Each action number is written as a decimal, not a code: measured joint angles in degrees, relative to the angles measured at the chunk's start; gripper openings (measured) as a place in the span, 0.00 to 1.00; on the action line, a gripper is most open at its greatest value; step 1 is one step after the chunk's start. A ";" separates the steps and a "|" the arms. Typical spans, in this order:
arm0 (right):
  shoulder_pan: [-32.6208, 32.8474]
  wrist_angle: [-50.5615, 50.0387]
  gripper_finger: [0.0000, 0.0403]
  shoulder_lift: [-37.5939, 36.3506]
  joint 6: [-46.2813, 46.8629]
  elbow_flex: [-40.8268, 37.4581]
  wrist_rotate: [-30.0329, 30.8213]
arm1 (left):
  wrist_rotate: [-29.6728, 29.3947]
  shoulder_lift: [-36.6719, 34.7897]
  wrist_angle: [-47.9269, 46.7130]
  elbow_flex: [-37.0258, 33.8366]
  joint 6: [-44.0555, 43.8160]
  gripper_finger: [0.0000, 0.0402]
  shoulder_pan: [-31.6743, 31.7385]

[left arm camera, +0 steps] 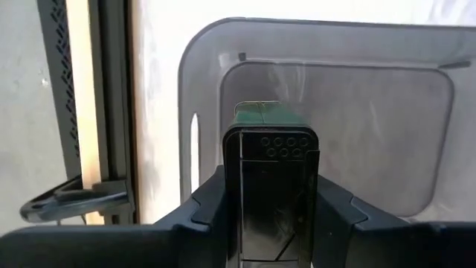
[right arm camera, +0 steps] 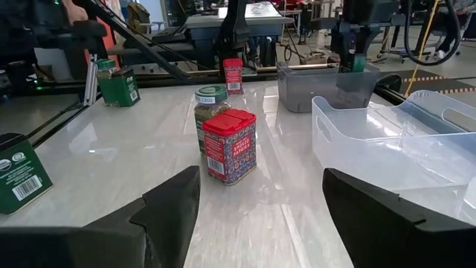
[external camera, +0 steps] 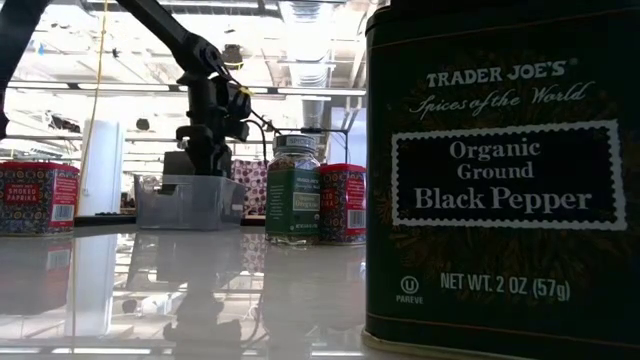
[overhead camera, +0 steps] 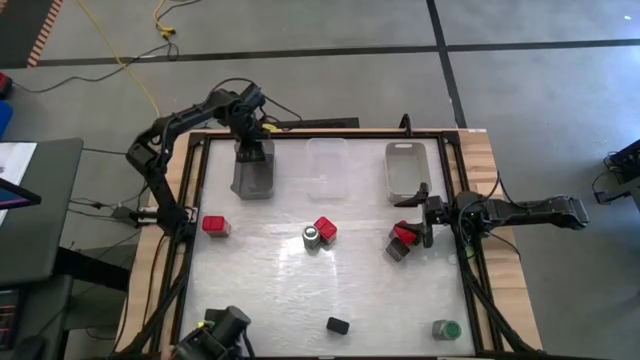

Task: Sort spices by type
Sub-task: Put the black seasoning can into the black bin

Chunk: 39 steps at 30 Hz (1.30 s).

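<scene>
Next, I let go of the black spice box with my left gripper inside the far end of the grey bin (overhead camera: 250, 161) (left arm camera: 271, 123).
My left gripper (left arm camera: 271, 205) is over the grey bin (overhead camera: 253, 180) at the table's far left and is shut on a black spice box (left arm camera: 271, 126). My right gripper (right arm camera: 260, 205) is open near the table's right edge and points toward its left side, with nothing between the fingers. In the high view a red box (overhead camera: 404, 235) and a dark box (overhead camera: 397, 250) lie just beside it. A red box (right arm camera: 230, 145) and a green-lidded jar (right arm camera: 210, 104) stand together mid-table. Another red box (overhead camera: 215, 225), a black box (overhead camera: 337, 325) and a jar (overhead camera: 446, 328) stand apart. My left gripper pinches the black box between its two fingers (left arm camera: 212, 205), on two opposite sides. The fingers come from above, pointing down. The box's end with the round shaker holes (left arm camera: 282, 141) shows between them. The box is held upright over the bin's inside; whether it touches the floor cannot be told.
Two clear bins (overhead camera: 327, 165) (overhead camera: 405, 165) stand along the far edge, right of the grey one. A dark frame rail (left arm camera: 104, 112) runs round the table. The black pepper box (external camera: 500, 170) stands close before the low camera. Bare tabletop lies between the scattered spices.
</scene>
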 joint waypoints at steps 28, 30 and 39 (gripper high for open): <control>0.00 0.00 0.78 0.02 0.02 0.00 0.00 | -2.23 -0.61 4.81 -6.82 -0.25 0.29 -0.11; 0.00 0.00 0.78 0.00 0.02 0.02 0.00 | -2.25 -0.61 4.89 -6.82 0.13 0.29 -0.22; 0.02 0.00 0.78 0.02 0.02 0.00 0.02 | -2.61 -0.54 6.05 -6.86 -0.53 0.35 -1.20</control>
